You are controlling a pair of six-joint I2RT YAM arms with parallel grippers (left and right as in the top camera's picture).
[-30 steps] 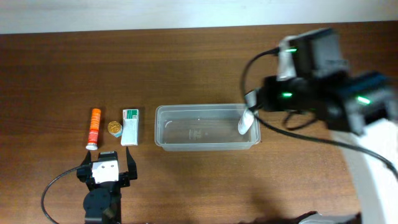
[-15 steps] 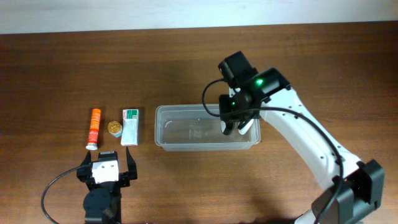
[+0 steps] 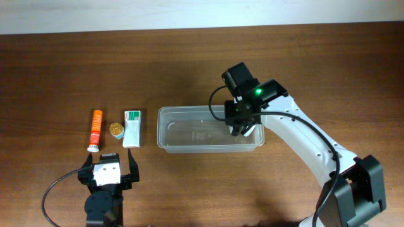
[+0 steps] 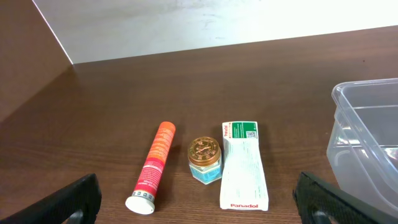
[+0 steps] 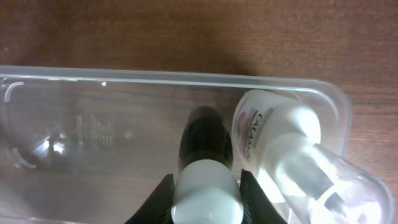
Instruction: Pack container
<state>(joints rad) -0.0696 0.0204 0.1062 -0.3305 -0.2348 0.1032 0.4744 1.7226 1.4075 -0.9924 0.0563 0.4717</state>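
The robot's left gripper will next move to the orange tube's middle (image 3: 96,130) (image 4: 153,163), between the tube's plain orange end and its white cap, and close there.
The clear container (image 3: 189,131) lies mid-table; it also shows in the right wrist view (image 5: 124,78) and at the right edge of the left wrist view (image 4: 367,143). My right gripper (image 3: 242,125) hangs over its right end, shut on a dark bottle with a white cap (image 5: 205,143), seen end-on between the fingers (image 5: 206,208). A white bottle (image 5: 273,134) stands upright inside the container at its right end. My left gripper (image 3: 107,171) is open and empty near the front edge, its fingers at the bottom corners of the left wrist view (image 4: 202,208).
Left of the container lie an orange tube (image 3: 96,130) (image 4: 154,167), a small gold-lidded jar (image 3: 116,130) (image 4: 205,160) and a white Panadol box (image 3: 132,128) (image 4: 244,165). My right arm crosses the table's right side.
My right arm has come down over the container's right end with the dark bottle. The left arm has not moved.
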